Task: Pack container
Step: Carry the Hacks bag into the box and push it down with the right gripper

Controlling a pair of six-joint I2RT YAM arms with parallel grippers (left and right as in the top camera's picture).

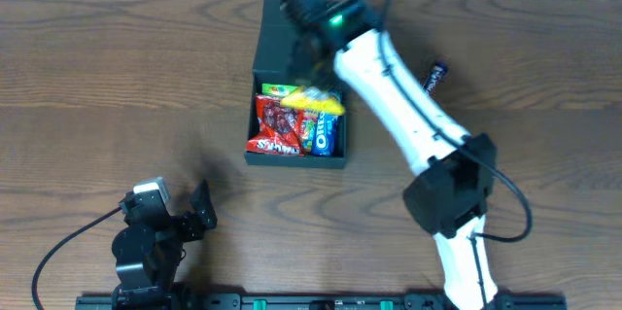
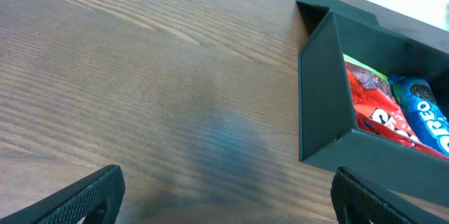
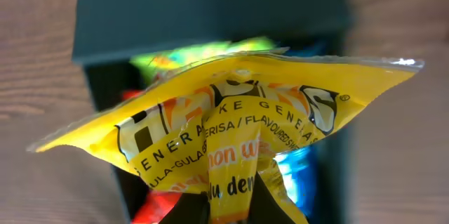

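Note:
My right gripper has the yellow snack packet spanning the red packet and the blue Oreo packet, so it should put it down, grip it again and move it over the red packet [image 1: 276, 127].
The dark teal container [image 1: 255, 82] stands at the table's middle back, lid flap open toward the far side. It holds a red packet [image 1: 275, 123], a blue Oreo packet [image 1: 325, 133] and a green packet [image 1: 277, 89]. My right gripper [image 3: 235, 206] is shut on a yellow snack packet [image 3: 231, 122] and holds it over the container [image 3: 210, 6]; the packet also shows in the overhead view [image 1: 319, 102]. My left gripper [image 2: 224, 206] is open and empty, low over the table left of the container [image 2: 323, 104].
A small dark packet [image 1: 434, 78] lies on the table right of the right arm. The left arm's base sits at the front left [image 1: 146, 242]. The table is brown wood.

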